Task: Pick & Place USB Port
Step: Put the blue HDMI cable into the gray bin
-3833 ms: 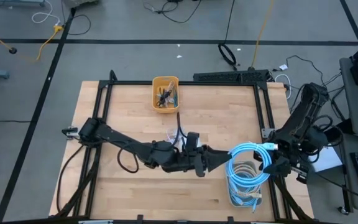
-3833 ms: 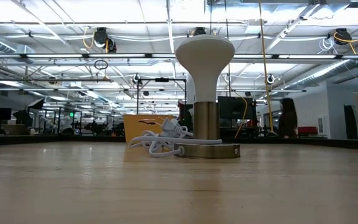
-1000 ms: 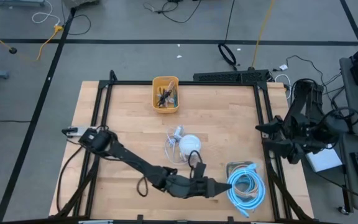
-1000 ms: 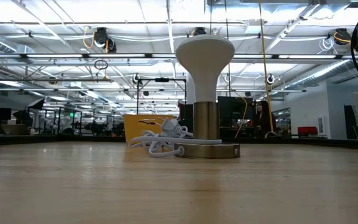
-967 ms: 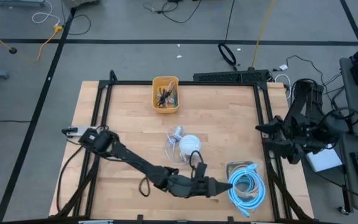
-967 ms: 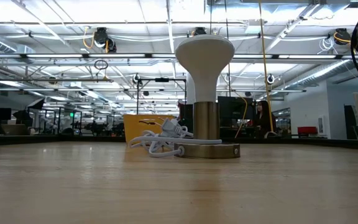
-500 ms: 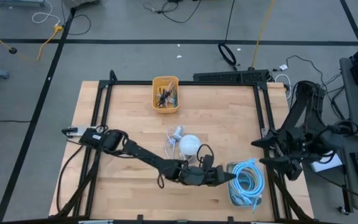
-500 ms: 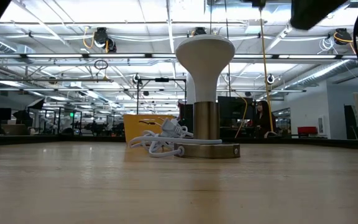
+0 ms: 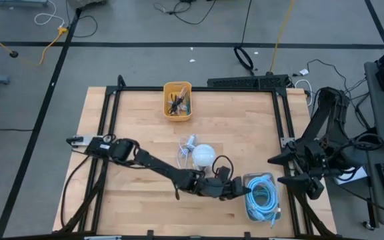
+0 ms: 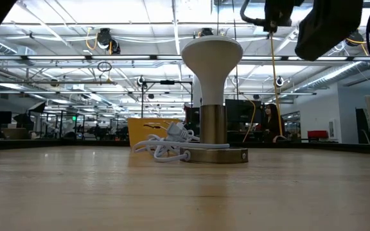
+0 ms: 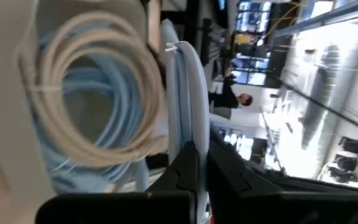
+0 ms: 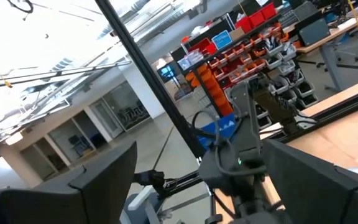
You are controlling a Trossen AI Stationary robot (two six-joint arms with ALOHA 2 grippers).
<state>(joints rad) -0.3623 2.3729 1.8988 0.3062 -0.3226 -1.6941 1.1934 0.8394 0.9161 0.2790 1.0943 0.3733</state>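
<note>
Next, my left gripper lets go of the light blue HDMI cable on the beige cable coil in the gray bin (image 9: pixel 267 201) (image 11: pixel 135 112).
A coil of light blue HDMI cable (image 9: pixel 264 195) hangs over a gray bin (image 9: pixel 247 180) at the table's near right. My left gripper (image 9: pixel 243 191) reaches across from the left, shut on that cable above the bin's left rim. The left wrist view shows the blue strands (image 11: pixel 188 81), with a beige cable coil (image 11: pixel 86 93) lying in the bin (image 11: pixel 5 93). My right gripper (image 9: pixel 282 171) hangs open above the table's right edge, holding nothing; its two fingers stand wide apart (image 12: pixel 197 149). My left gripper pinches a couple of strands of the light blue cable (image 11: pixel 190 134) between its two fingers. The fingers come nearly level from the table's left. The strands run on past the fingertips, and the rest of the coil's loops are still held above the bin.
A white mushroom-shaped lamp (image 9: pixel 204 156) with a metal stem (image 10: pixel 213 125) stands mid-table, its white cord (image 9: pixel 186 148) bunched beside it. A yellow bin (image 9: pixel 177 100) of small parts sits at the far edge. A dark frame rail (image 9: pixel 287 140) runs along the table's right side.
My left gripper, still shut on the blue cable, has swung from the near edge toward the far edge and come down, rolling a little. The coil has gone with it and is now over the gray bin. My right gripper has shifted slightly toward the near edge.
</note>
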